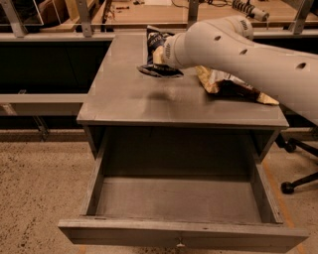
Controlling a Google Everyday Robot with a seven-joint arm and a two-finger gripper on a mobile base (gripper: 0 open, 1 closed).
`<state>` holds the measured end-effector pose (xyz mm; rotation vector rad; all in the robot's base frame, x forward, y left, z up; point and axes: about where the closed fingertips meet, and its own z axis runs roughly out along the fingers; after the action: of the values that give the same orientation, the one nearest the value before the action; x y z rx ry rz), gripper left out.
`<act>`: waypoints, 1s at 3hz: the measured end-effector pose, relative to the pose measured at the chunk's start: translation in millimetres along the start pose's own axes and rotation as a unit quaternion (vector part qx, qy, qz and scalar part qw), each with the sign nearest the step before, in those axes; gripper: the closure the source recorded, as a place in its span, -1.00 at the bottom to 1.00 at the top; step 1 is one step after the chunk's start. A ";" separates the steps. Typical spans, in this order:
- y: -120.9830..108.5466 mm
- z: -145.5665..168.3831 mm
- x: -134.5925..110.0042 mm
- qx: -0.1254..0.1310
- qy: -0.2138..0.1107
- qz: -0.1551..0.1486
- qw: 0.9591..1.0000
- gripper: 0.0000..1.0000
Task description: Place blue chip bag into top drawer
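The robot's gripper should put the blue chip bag down in the back middle of the open top drawer (pixel 190 163).
The blue chip bag (pixel 157 45) is dark navy foil with white lettering, at the back middle of the grey table top (pixel 129 94). It hangs upright just above the surface, with a faint shadow under it. My gripper (pixel 159 55) is at the end of the white arm (pixel 233 47), which reaches in from the right, and is shut on the bag's right side. The top drawer (pixel 184 237) is pulled wide open below the table front. Its grey inside (pixel 179 198) holds nothing.
A larger yellow-and-brown chip bag (pixel 233 85) lies on the table's right side, partly under my arm. A workbench with tools (pixel 164 10) runs behind the table. An office chair base (pixel 298 181) stands on the floor at right.
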<state>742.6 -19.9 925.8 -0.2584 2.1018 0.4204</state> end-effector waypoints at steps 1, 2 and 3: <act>10.8 -57.6 1.9 -0.014 0.043 0.007 0.999 1.00; 24.0 -110.0 10.3 -0.014 0.094 0.046 0.994 1.00; 36.9 -150.2 33.0 -0.010 0.160 0.101 0.982 1.00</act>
<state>596.2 -45.9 979.5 -0.1297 2.4519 0.5510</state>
